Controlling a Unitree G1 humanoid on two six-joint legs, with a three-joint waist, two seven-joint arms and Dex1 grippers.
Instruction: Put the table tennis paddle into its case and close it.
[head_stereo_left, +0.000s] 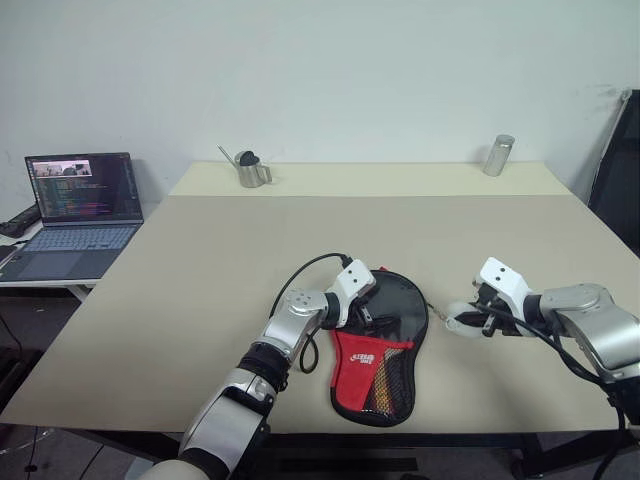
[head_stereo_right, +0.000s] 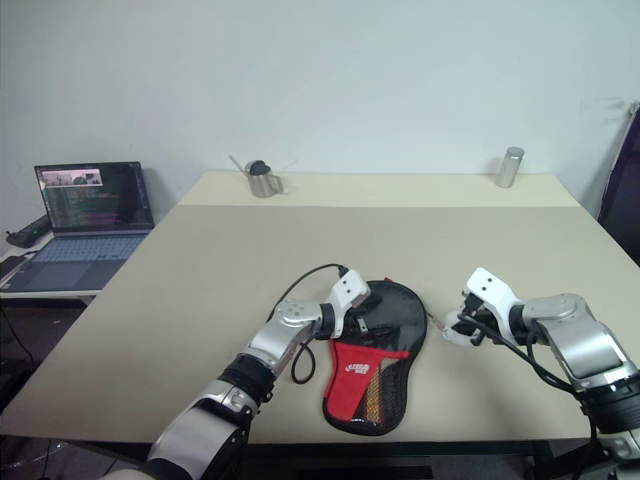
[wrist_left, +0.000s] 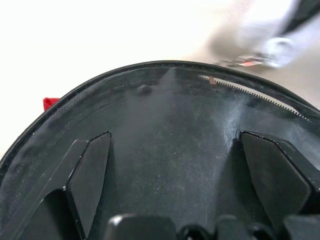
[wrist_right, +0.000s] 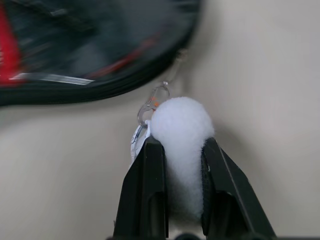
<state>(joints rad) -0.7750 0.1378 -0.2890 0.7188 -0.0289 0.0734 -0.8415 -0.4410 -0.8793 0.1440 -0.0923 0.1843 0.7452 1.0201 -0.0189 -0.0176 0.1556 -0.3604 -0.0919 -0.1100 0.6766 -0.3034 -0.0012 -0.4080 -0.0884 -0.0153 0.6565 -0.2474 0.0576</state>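
Observation:
The white pompom will hang over the table's front edge (head_stereo_left: 397, 452), below the mesh pocket of the case, when my right gripper lets go.
The case (head_stereo_left: 385, 350), black and red fabric with a white logo and a mesh pocket, lies flat near the table's front edge. The table tennis paddle is hidden from view. My left gripper (head_stereo_left: 362, 306) rests on the case's round black part, its fingers (wrist_left: 92, 165) spread open on the fabric, below the zipper teeth (wrist_left: 250, 90) along the rim. Just right of the case, my right gripper (wrist_right: 182, 142) is shut on a white pompom (wrist_right: 182, 125). A small metal clip (wrist_right: 150, 106) links the pompom to the case's rim.
A laptop (head_stereo_left: 80, 210) stands open on a side table to the left. At the table's far edge stand a metal cup (head_stereo_left: 253, 172) and a metal can (head_stereo_left: 498, 155). A dark object (head_stereo_left: 622, 170) stands at the right edge.

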